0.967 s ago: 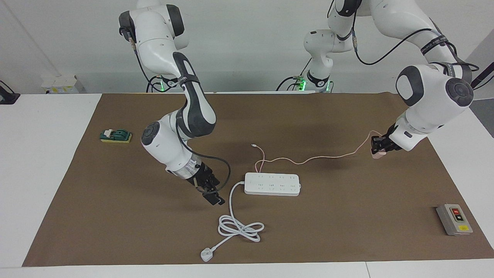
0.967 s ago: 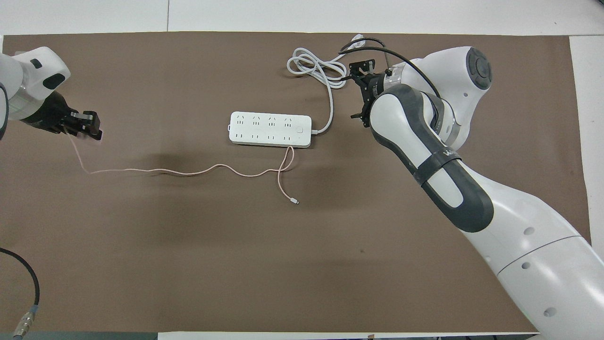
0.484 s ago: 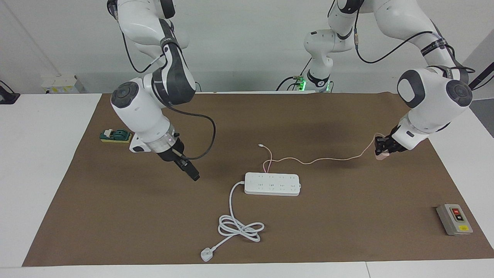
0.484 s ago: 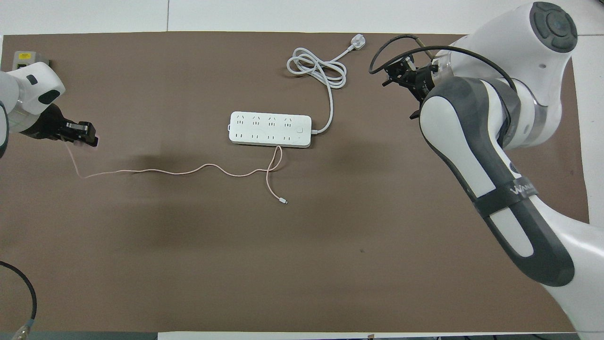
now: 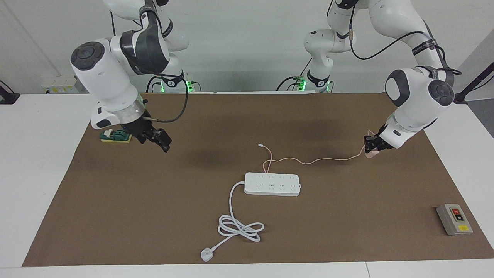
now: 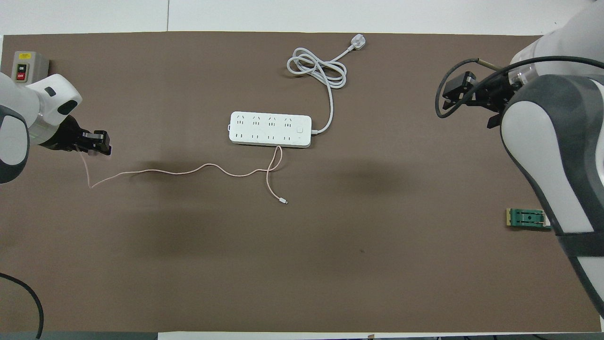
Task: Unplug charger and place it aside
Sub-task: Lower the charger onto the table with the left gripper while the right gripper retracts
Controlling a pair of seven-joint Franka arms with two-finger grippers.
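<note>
Next, my left gripper lets go of the pale pink charger on the brown mat (image 6: 102, 201), next to the sharp bend in its cable.
The pale pink charger (image 5: 371, 153) is unplugged and held in my left gripper (image 5: 372, 150), low over the brown mat toward the left arm's end of the table. In the overhead view the left gripper (image 6: 96, 144) covers the charger. Its thin pink cable (image 5: 308, 161) trails across the mat to beside the white power strip (image 5: 272, 183), and its free connector (image 6: 283, 201) lies nearer to the robots than the strip (image 6: 270, 129). My right gripper (image 5: 164, 142) hangs in the air over the mat toward the right arm's end (image 6: 455, 89), holding nothing.
The strip's thick white cord (image 5: 239, 227) coils to a three-pin plug (image 5: 206, 255) farther from the robots. A grey switch box (image 5: 454, 219) sits at the left arm's end of the mat. A small green block (image 5: 115, 136) sits at the right arm's end.
My right arm has lifted and swung away from the power strip toward its own end of the table. My left gripper, still holding the charger, has shifted slightly, dragging the cable.
</note>
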